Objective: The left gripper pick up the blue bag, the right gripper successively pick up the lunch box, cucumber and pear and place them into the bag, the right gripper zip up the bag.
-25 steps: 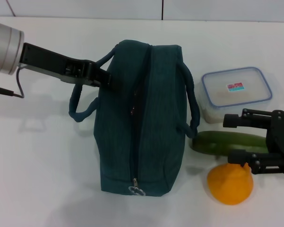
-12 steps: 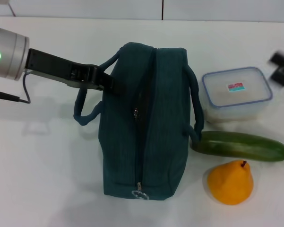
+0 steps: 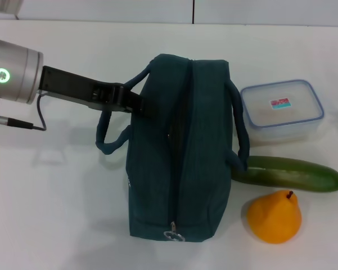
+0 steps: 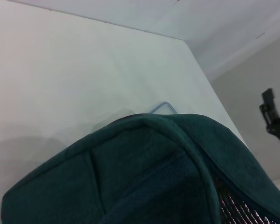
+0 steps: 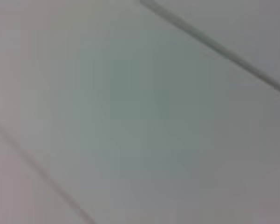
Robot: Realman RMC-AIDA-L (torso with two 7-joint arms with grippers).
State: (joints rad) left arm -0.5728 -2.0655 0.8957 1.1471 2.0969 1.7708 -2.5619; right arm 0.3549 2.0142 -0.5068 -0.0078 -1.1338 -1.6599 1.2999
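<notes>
The lunch box's short edge [image 3: 317, 99] is the one farthest from the blue bag. My right gripper should go there next and close on the middle of that edge.
The blue bag [image 3: 197, 157] stands on the white table, its zipper on top and the ring pull [image 3: 174, 235] at the near end. My left gripper [image 3: 139, 104] is shut on the left side of the bag's body. The left wrist view shows the bag's fabric [image 4: 144, 177] close up, with a strip of silver lining [image 4: 237, 210]. The lunch box [image 3: 281, 109], cucumber [image 3: 292, 172] and pear [image 3: 274, 216] lie to the right of the bag. The right gripper is out of the head view. It shows only as a small black shape [image 4: 269, 109] far off in the left wrist view.
The white table [image 3: 56, 202] extends to the left of and in front of the bag. A wall runs behind its far edge [image 3: 101, 21]. The right wrist view shows only a pale blurred surface.
The right gripper has moved off to the right from above the cucumber and pear and left the head view. The left gripper has shifted the bag to the right and nearer.
</notes>
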